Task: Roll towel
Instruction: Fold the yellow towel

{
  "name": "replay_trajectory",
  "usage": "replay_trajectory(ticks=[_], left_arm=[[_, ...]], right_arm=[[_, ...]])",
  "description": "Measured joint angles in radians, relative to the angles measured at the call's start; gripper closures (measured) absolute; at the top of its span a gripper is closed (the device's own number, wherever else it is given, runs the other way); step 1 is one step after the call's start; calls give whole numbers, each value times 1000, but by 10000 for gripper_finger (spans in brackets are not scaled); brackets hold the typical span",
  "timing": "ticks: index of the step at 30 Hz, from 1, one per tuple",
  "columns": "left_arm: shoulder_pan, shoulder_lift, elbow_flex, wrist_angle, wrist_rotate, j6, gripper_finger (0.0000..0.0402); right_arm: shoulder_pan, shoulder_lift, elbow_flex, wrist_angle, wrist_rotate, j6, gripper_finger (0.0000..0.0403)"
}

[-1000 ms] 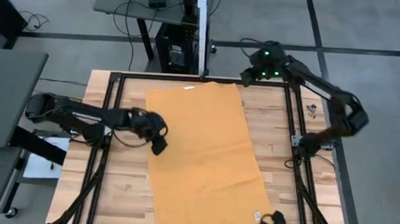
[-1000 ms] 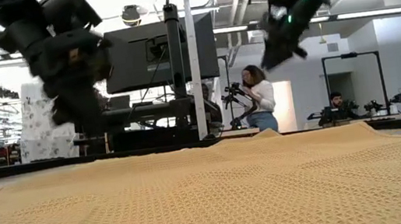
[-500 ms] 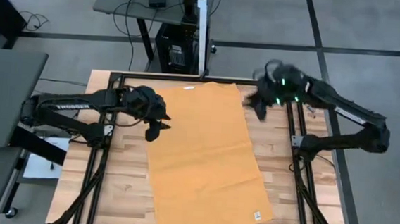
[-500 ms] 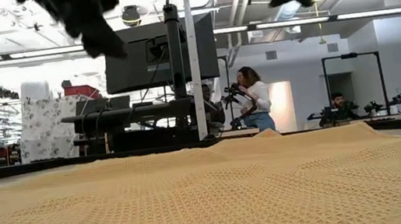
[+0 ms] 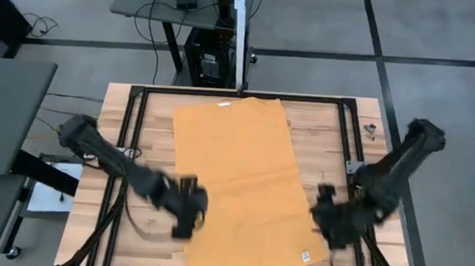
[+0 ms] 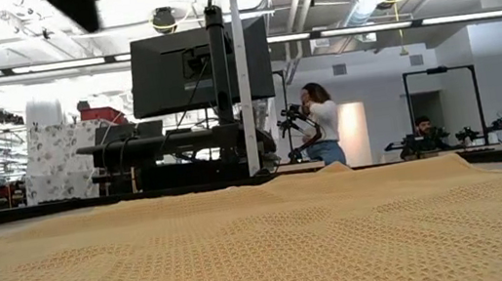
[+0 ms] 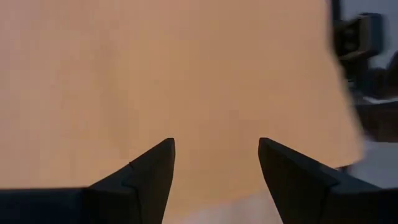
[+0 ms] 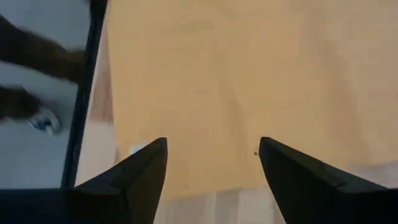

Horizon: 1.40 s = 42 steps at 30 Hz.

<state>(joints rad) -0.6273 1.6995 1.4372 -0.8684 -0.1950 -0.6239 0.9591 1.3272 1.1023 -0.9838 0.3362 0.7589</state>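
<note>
My right gripper should grab the near edge (image 5: pixel 311 261) (image 8: pixel 122 160) of the mustard-orange towel, next to the small white tag at its corner.
The mustard-orange towel (image 5: pixel 242 184) lies spread flat along the middle of the wooden table, with a small white tag (image 5: pixel 304 256) by its near right corner. In the low view the towel (image 6: pixel 266 247) fills the foreground. My left gripper (image 5: pixel 185 217) hovers open over the towel's left edge, toward the near end. Its wrist view shows cloth (image 7: pixel 186 74) between and beyond the fingers (image 7: pixel 152 171). My right gripper (image 5: pixel 328 219) hovers open just off the towel's right edge near the near corner, and its wrist view looks down on the towel (image 8: pixel 236 81).
Black frame rails (image 5: pixel 126 142) (image 5: pixel 355 158) run along the table on both sides of the towel. A small dark object (image 5: pixel 370 130) lies at the far right. A monitor on a stand (image 6: pixel 201 64) is beyond the far edge, and people (image 6: pixel 322 121) are in the room behind.
Both grippers have swung from beside the towel's far half toward the table's near edge. The left one now hangs over the left edge and the right one beside the right edge. The towel has stayed flat where it was.
</note>
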Motion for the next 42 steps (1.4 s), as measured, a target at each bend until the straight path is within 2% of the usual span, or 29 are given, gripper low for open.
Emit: replay_trajectory(ticks=[3,6,11,17,24,28,32,42], left_arm=[[-95,177,155,-16,1,-113,185],[-158,334,324,-61,3,-195,185],[-210,533,586,-148,3,-298,185],[-242,696,765,-193,9,-359,185],[-236,759,786,-330,38,-442,185],[-232,755,758,-319,37,-437,185],[-244,757,724,-273,58,-433,185],[-258,757,720,-293,59,-438,185]], right_arm=[[117,103,-19,6,5,85,154],[175,204,-29,21,5,161,154],[207,311,-28,78,8,268,155],[205,408,-27,209,8,262,155],[205,470,-28,254,0,257,155],[205,496,-28,251,1,231,155],[199,512,-25,294,7,121,155],[178,522,-24,321,8,18,155]])
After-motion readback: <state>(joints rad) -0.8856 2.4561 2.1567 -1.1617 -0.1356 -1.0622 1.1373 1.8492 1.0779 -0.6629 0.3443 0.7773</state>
